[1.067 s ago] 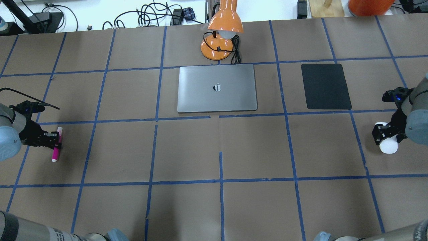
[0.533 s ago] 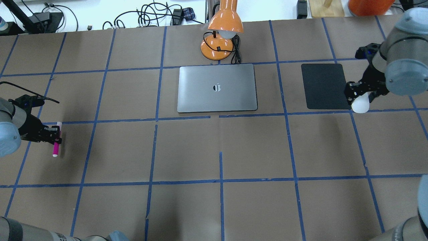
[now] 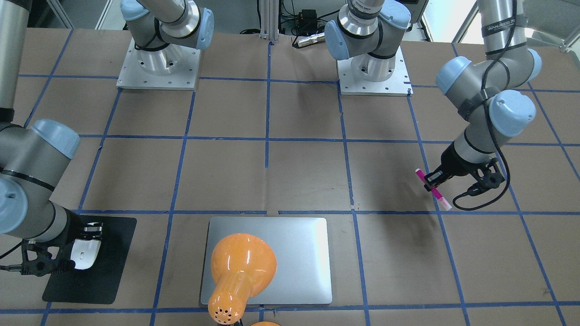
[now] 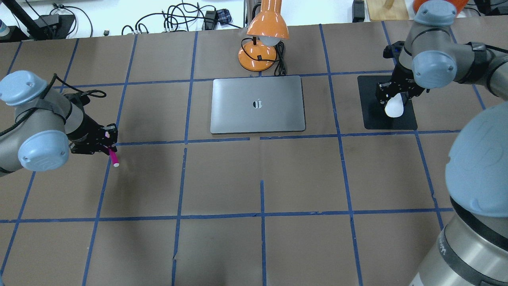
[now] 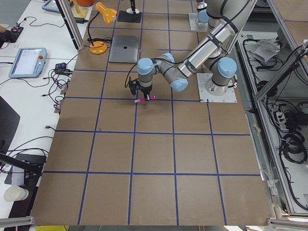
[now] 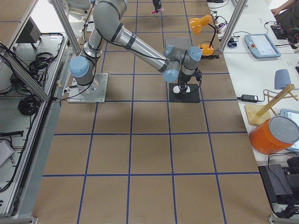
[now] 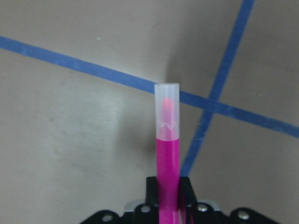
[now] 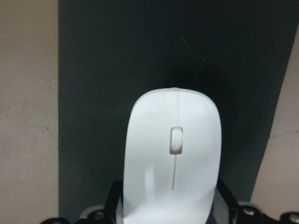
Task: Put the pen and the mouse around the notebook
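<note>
My left gripper needs to let go of the magenta pen at the blue tape's end [image 3: 268, 169] between the notebook and the arm bases.
The silver-grey notebook [image 4: 258, 104] lies closed at the table's far middle, also seen in the front-facing view as the notebook [image 3: 299, 253]. My left gripper [image 4: 107, 146] is shut on the magenta pen [image 4: 112, 156], well to the notebook's left, and holds it above the brown table. The pen [image 7: 167, 154] juts forward from the jaws, pale end out. My right gripper [image 4: 393, 98] is shut on the white mouse [image 4: 394, 108], over the black pad [image 4: 373, 117]. In the right wrist view the mouse [image 8: 173, 154] fills the jaws. Whether it touches the pad I cannot tell.
An orange desk lamp [image 4: 266, 35] with its coiled cord stands just behind the notebook, and its shade [image 3: 240, 262] covers part of the notebook from the front. Blue tape lines grid the brown table. Both arm bases [image 3: 158, 68] sit at the robot's side.
My left gripper carried the pen rightward and farther back, toward the notebook. My right gripper carried the mouse from the right edge up and left, to over the black pad.
</note>
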`<action>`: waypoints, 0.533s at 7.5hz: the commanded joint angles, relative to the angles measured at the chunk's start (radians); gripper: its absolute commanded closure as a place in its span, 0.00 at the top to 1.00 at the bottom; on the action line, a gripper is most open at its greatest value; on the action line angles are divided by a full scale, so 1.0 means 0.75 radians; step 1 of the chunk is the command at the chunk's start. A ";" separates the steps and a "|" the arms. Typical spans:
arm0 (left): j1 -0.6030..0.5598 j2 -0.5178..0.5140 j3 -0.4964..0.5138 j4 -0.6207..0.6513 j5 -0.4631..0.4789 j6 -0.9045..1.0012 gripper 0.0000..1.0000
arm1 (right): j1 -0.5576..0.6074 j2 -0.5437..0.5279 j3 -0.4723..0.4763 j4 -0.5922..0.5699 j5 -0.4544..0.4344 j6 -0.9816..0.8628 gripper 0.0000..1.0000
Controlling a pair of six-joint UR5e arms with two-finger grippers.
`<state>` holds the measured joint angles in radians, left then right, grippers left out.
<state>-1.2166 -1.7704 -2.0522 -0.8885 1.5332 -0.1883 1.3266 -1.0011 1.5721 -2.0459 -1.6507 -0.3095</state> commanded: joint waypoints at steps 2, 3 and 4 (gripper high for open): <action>-0.432 -0.010 0.026 0.004 -0.105 -1.022 0.00 | 0.002 0.016 -0.024 -0.007 0.060 0.004 1.00; -0.593 -0.036 0.063 0.015 -0.107 -1.303 0.00 | 0.010 -0.029 -0.040 0.007 0.039 0.004 1.00; -0.729 -0.051 0.085 0.019 -0.109 -1.571 0.00 | 0.013 -0.121 -0.073 0.099 0.043 0.004 1.00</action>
<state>-1.6234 -1.7913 -2.0124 -0.8802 1.4585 -1.0919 1.3329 -1.0262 1.5424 -2.0288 -1.6174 -0.3070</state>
